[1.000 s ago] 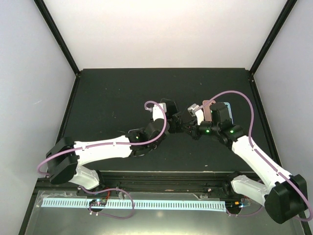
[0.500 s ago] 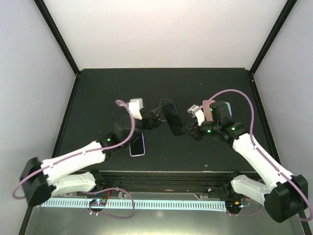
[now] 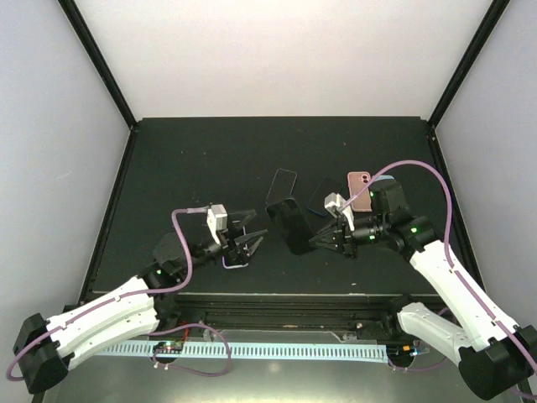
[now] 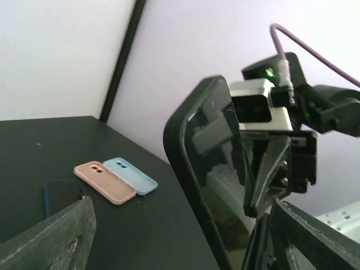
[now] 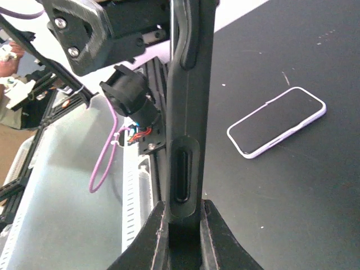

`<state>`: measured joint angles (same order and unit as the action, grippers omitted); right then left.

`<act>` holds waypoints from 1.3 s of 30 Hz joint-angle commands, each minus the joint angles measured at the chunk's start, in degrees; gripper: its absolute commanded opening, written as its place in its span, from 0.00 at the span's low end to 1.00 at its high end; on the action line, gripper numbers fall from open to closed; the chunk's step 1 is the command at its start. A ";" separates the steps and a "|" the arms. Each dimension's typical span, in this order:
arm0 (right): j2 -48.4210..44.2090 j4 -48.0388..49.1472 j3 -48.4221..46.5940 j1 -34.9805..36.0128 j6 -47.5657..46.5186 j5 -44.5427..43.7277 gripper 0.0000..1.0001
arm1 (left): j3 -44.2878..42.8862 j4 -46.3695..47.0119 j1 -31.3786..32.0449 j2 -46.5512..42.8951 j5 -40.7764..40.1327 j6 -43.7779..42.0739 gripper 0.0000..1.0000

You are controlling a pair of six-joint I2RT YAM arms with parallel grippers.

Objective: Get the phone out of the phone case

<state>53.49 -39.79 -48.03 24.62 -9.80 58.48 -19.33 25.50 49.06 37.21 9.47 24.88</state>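
Observation:
I am pinching the phone's screen and black case together with my right gripper, so I need to hold them with my left gripper while my right gripper takes the case's near corner point(image 3: 310, 249).
My right gripper point(image 3: 321, 238) point(image 5: 183, 222) is shut on the bottom edge of a black phone case point(image 3: 294, 225) point(image 5: 188, 112). It holds the case upright on edge, above the table. In the left wrist view the case point(image 4: 211, 180) shows a glossy dark face inside its rim. My left gripper point(image 3: 258, 224) point(image 4: 180, 225) is open and empty. It points at the case from the left, with its fingertips just short of it. A phone with a lilac rim point(image 3: 237, 256) point(image 5: 277, 122) lies screen up on the table under the left gripper.
A black slab point(image 3: 281, 185) and a dark blue one point(image 3: 323, 198) lie flat behind the held case. A pink case point(image 3: 359, 190) point(image 4: 104, 181) and a light blue case point(image 4: 130, 175) lie side by side at the back right. The table's front rail point(image 3: 277, 300) runs near the arm bases.
My left arm has drawn back to the near left, away from the right gripper, and now stands open. My right gripper has brought the black case nearer. The lilac-rimmed phone stayed where it was.

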 commanded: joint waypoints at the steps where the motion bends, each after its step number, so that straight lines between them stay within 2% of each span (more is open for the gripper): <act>1: -1.14 -0.46 -3.02 -0.05 -3.09 7.44 0.01 | -0.49 10.45 -0.54 3.89 10.51 1.91 0.85; 5: -1.07 -0.82 -2.80 -0.05 -3.09 7.56 0.01 | -2.72 16.65 -0.52 10.78 15.79 4.92 0.77; 11: -1.56 -0.35 -1.64 -0.01 -2.61 6.95 0.01 | -4.92 26.75 -0.43 19.39 18.31 9.09 0.62; 14: -2.18 0.50 -0.81 -0.01 -1.69 6.73 0.01 | -6.07 29.77 -0.45 21.91 19.57 10.28 0.55; 19: -2.85 2.13 -0.03 -0.01 -0.35 6.73 0.01 | -7.94 32.47 -0.44 25.09 21.48 11.20 0.36; 24: -2.74 3.86 0.52 -0.06 1.26 6.99 0.01 | -7.54 36.38 -0.30 27.12 22.16 12.65 0.23; 31: -2.72 4.82 1.09 -0.04 2.00 6.69 0.01 | -6.04 38.40 -0.41 27.38 21.75 12.88 0.13; 36: -2.48 5.01 1.11 -0.03 2.03 6.40 0.01 | -5.67 36.41 -0.45 25.70 21.99 11.36 0.10; 38: -2.24 4.00 0.53 -0.01 1.13 6.39 0.06 | -5.63 34.47 -0.54 24.47 21.86 10.35 0.09; 39: -2.05 2.98 0.02 -0.06 -0.51 6.21 0.12 | -5.63 33.38 -0.61 23.74 21.78 9.91 0.08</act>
<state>51.44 -37.45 -47.11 24.67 -9.06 64.25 -24.97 58.94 48.71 64.03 30.13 38.09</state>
